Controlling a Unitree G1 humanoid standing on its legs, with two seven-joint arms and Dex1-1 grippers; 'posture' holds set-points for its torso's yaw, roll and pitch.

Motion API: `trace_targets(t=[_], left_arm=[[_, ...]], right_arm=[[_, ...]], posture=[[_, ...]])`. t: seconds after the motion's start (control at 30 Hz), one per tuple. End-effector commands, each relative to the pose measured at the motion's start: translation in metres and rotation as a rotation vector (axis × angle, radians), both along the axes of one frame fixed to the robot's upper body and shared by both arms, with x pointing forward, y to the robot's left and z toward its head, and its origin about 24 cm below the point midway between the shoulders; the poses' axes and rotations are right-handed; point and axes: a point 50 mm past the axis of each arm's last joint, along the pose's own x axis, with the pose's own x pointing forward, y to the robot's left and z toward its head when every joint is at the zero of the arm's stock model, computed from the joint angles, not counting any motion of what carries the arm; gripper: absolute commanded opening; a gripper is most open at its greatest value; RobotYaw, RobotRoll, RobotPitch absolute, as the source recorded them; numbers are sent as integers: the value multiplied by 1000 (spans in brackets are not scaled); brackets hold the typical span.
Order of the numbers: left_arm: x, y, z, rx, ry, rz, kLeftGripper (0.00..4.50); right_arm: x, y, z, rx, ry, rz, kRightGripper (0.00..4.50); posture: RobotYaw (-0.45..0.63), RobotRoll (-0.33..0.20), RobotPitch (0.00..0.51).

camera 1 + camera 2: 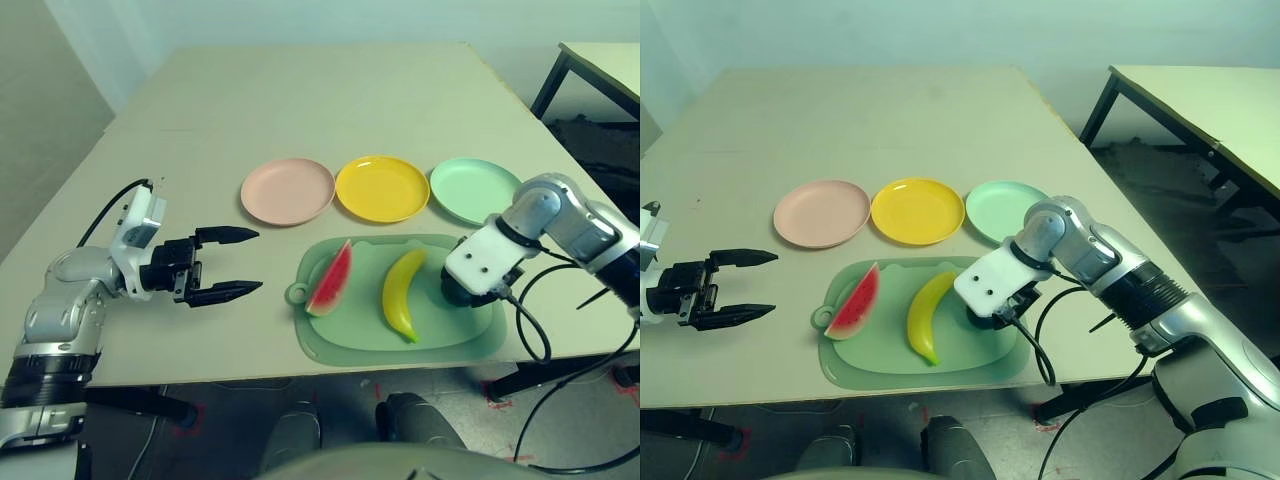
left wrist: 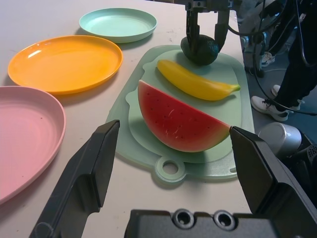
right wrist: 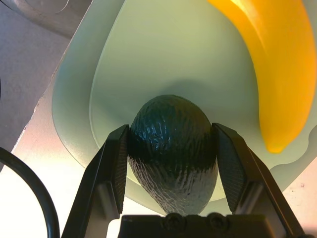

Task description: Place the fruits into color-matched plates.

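The robot's right gripper should release the avocado near the middle of the mint green plate (image 1: 488, 193).
A dark green avocado (image 3: 173, 144) rests on the right end of the pale green mat (image 1: 450, 335). My right gripper (image 3: 171, 130) is shut on it, one finger pressed against each side. The yellow banana (image 1: 402, 293) lies on the mat's middle and the red watermelon wedge (image 1: 330, 280) on its left end. Behind the mat stand the pink plate (image 1: 288, 190), the yellow plate (image 1: 382, 187) and the mint green plate (image 1: 473, 190), all bare. My left gripper (image 1: 256, 261) hovers open left of the mat, pointing at the watermelon, holding nothing.
The mat's ring tab (image 1: 296, 293) sticks out toward my left gripper. A black cable (image 1: 530, 330) loops from my right wrist over the table's front edge. A second table (image 1: 1200, 100) stands to the right.
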Motion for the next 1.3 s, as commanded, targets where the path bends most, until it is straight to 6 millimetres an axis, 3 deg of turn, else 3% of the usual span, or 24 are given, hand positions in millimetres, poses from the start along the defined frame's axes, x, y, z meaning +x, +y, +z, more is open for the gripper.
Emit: trace_targets(t=[0.03,0.17,0.27,0.4,0.67,0.87,1.07,1.23,1.3], left_arm=[[-1,2,-2,24,8,7,4500],[-1,1,-4,23,11,7,4500],[5,3,-4,14,15,75,4500],[7,2,-2,-15,13,98,4500],[2,6,0,-4,2,130,4500],[-7,7,-2,4,7,146,4500],[-10,9,-1,6,5,162,4500],[-10,9,-2,9,5,164,4500],[-9,8,-2,7,5,160,4500]], right_arm=[[-2,-2,-2,0,21,-6,2773],[4,0,13,34,9,-47,2773],[32,2,48,69,-100,-118,2773],[60,-11,61,56,-126,-258,2773],[97,-32,53,24,-310,-525,2773],[106,-43,40,-12,-448,-647,2773],[107,-48,29,-29,-473,-703,2773],[108,-47,30,-12,-489,-708,4471],[109,-47,33,-6,-492,-705,4471]], posture=[[-106,0,46],[-105,0,43],[-100,0,40],[-93,0,40],[-45,0,41],[-19,0,46],[-7,0,53],[-14,0,53],[-26,0,52]])
